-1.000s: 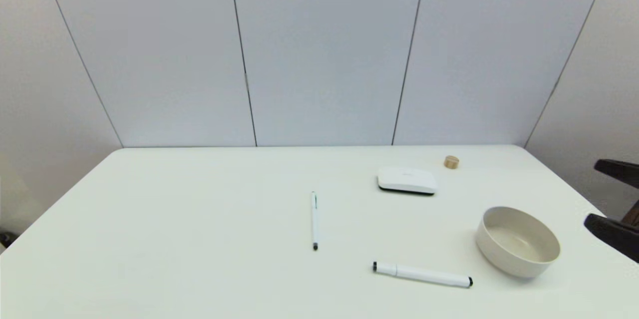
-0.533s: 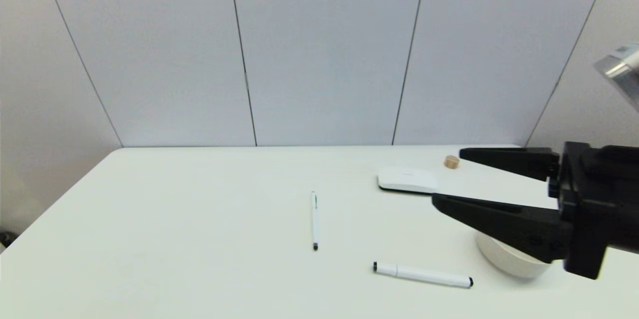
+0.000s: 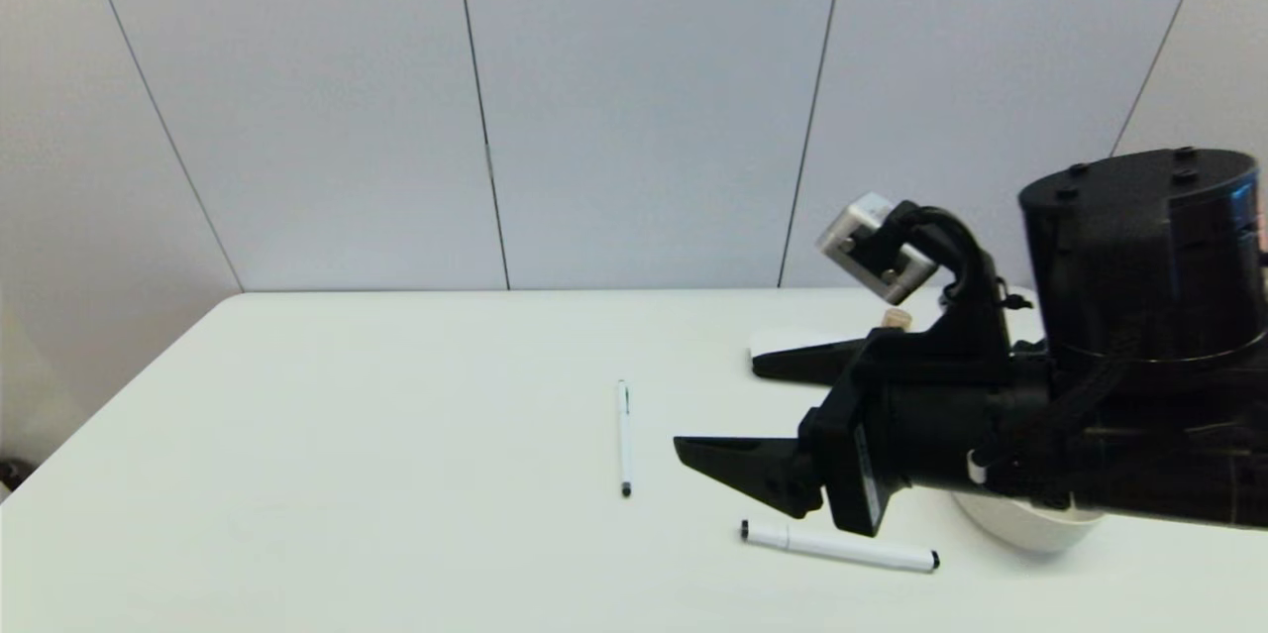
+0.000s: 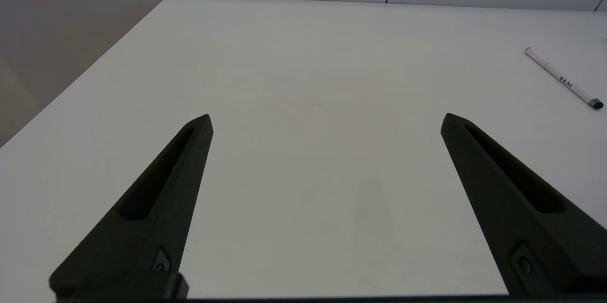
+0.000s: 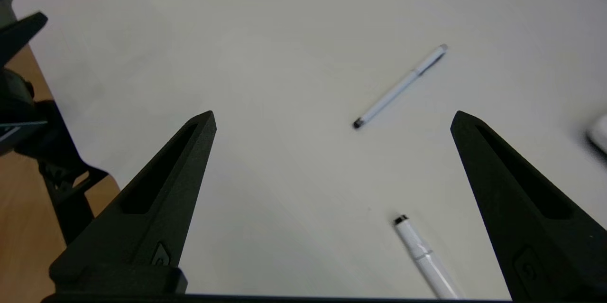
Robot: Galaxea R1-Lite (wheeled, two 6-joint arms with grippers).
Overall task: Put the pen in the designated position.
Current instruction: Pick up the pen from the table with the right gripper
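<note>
Next, my right gripper goes to the thin white pen and closes on the pen's middle (image 3: 624,441) (image 5: 396,92), between its clip and its black tip.
The pen (image 3: 624,435) is thin and white with a small black tip. It lies in the middle of the table (image 3: 396,435), tip toward me. It also shows in the right wrist view as the pen (image 5: 400,87) and in the left wrist view as the pen (image 4: 564,78). My right gripper (image 3: 716,402) hovers open just right of it, with nothing between the fingers, and the pen lies ahead of the open right gripper (image 5: 333,115). My left gripper (image 4: 325,120) is open over bare table near the left front edge.
A thicker white marker (image 3: 837,546) with black ends lies in front of the right gripper, also seen as the marker (image 5: 424,255). The right arm covers most of a beige bowl (image 3: 1020,526) and a white flat box (image 3: 783,341). A small wooden cylinder (image 3: 897,318) stands behind.
My right arm has swung in from the right edge, over the bowl and leftward, until its open fingers are close to the pen. Pen and marker have not moved.
</note>
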